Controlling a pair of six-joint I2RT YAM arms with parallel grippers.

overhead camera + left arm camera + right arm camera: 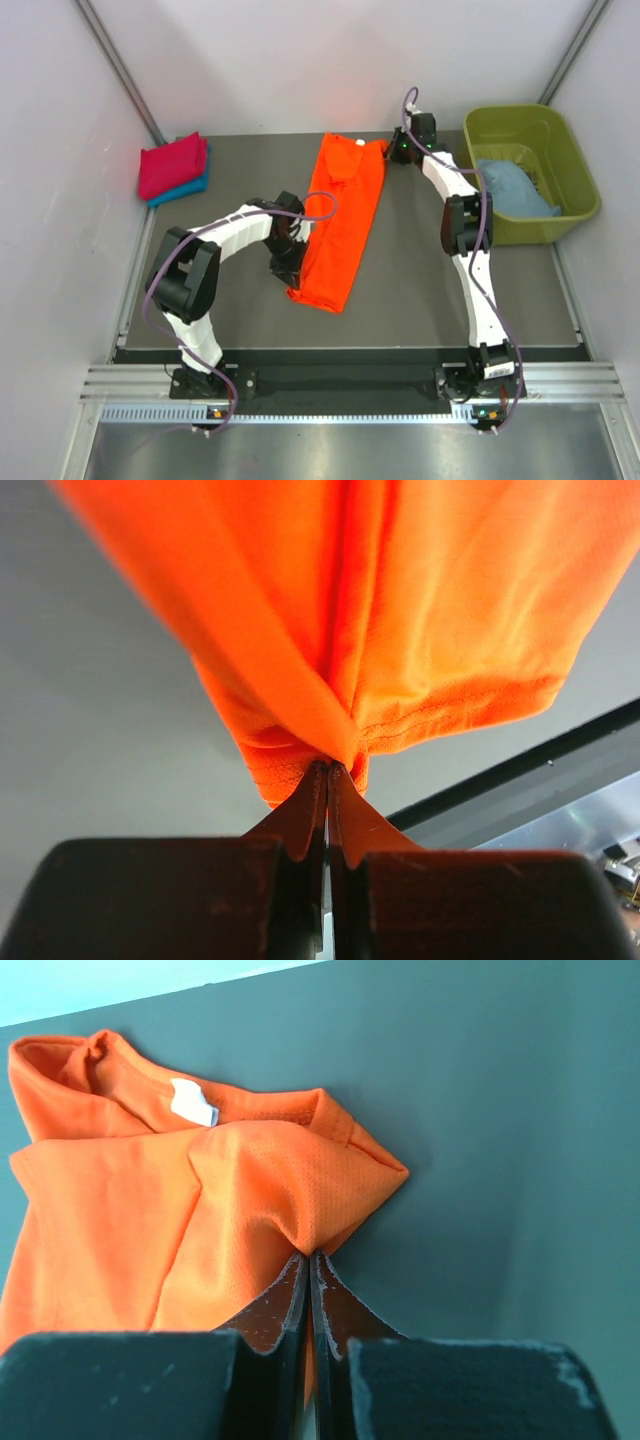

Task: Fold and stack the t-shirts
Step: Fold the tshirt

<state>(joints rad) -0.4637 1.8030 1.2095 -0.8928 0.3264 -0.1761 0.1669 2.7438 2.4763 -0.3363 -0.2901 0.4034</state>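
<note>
The orange t-shirt's strip runs at a slant from collar to near hem, so my grippers should first pull the strip straight, then take the near hem's corners (341, 308) to fold it.
A bright orange t-shirt (343, 215) lies folded lengthwise as a long strip down the middle of the dark table (420, 300). My left gripper (292, 268) is shut on its near hem end (300, 750), the cloth bunched between the fingertips and lifted. My right gripper (395, 152) is shut on the shirt's far corner beside the collar (330, 1210); a white label (192, 1102) shows inside the neck. A crimson-pink t-shirt (172, 166) lies folded on a blue one (185, 188) at the far left. A light blue t-shirt (512, 188) sits crumpled in the tub.
An olive-green plastic tub (528, 130) stands at the far right edge of the table. Pale walls close in the left, back and right sides. A metal rail (350, 385) with both arm bases runs along the near edge.
</note>
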